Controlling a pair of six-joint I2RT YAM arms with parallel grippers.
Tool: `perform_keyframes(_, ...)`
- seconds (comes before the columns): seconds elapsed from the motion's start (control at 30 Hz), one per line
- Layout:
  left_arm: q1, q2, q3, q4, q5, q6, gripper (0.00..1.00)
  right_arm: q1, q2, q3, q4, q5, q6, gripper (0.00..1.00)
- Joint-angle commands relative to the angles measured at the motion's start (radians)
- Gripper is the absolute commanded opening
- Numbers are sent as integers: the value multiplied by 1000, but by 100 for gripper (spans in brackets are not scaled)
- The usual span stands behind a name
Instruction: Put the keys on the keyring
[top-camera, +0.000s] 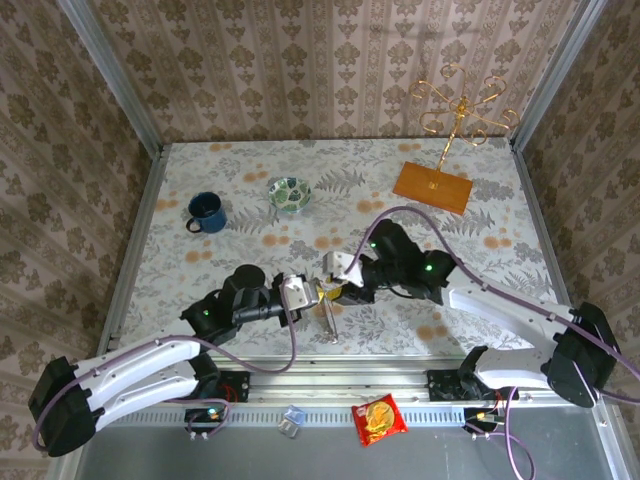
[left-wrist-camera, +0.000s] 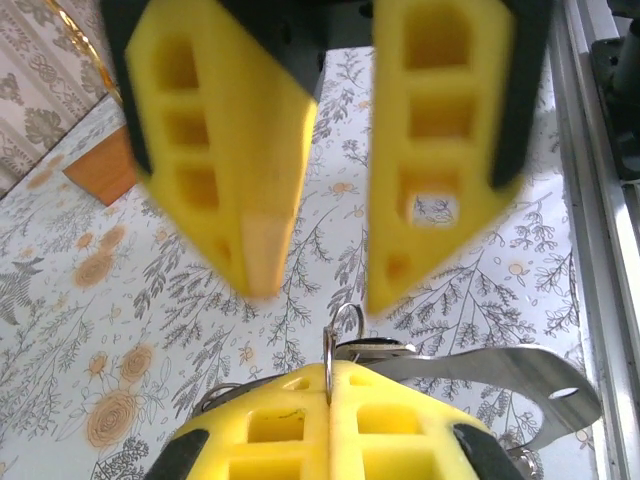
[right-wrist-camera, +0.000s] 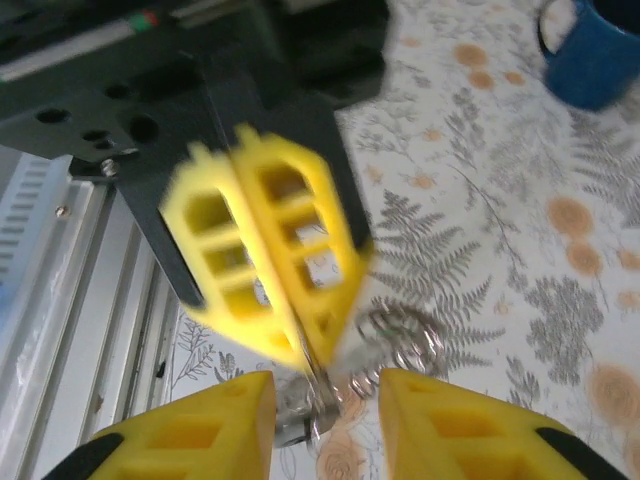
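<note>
The keyring's free loop is only at my right gripper's open fingers, so it should back off, line up, then come in and pinch that loop (left-wrist-camera: 349, 318).
My left gripper (top-camera: 308, 292) (left-wrist-camera: 328, 378) is shut on the keyring (left-wrist-camera: 329, 355), a small silver split ring that stands edge-up between its yellow pads. A flat silver bottle opener (left-wrist-camera: 500, 367) hangs from the ring to the right, and it shows as a long silver piece (top-camera: 328, 320) over the table. My right gripper (top-camera: 337, 288) (right-wrist-camera: 325, 405) faces the left one tip to tip and stands open. The blurred keyring (right-wrist-camera: 400, 340) and a bit of key metal (right-wrist-camera: 300, 415) lie between its spread fingers (right-wrist-camera: 210, 430). The green and dark keys cannot be told apart here.
A blue mug (top-camera: 205, 212) and a green-patterned bowl (top-camera: 290, 192) stand at the back left. At the back right is a gold wire stand (top-camera: 462, 110) on an orange base (top-camera: 433, 186). A red snack packet (top-camera: 380, 418) lies on the near rail.
</note>
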Motion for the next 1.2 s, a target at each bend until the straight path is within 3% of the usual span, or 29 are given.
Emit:
perform_keyframes(0.0,10,-29,-72,212,40,-66,0,-47,-63,-89,181,-92,151,36)
perform_keyframes(0.43,13,-38,-137,325,56,-101,0,-41,-3,-118,204,-144,213,34)
perform_keyframes(0.63,13,-34,-138,334,49,-112,0,-37,8,-117,190,-153,212,27)
perform_keyframes(0.9,13,-23,-142,368,52,-120,0,-36,8,-121,194,-141,208,0)
perform_keyframes(1.17,12,-17,-151,412,55,-129,0,-25,44,-100,169,-149,192,0)
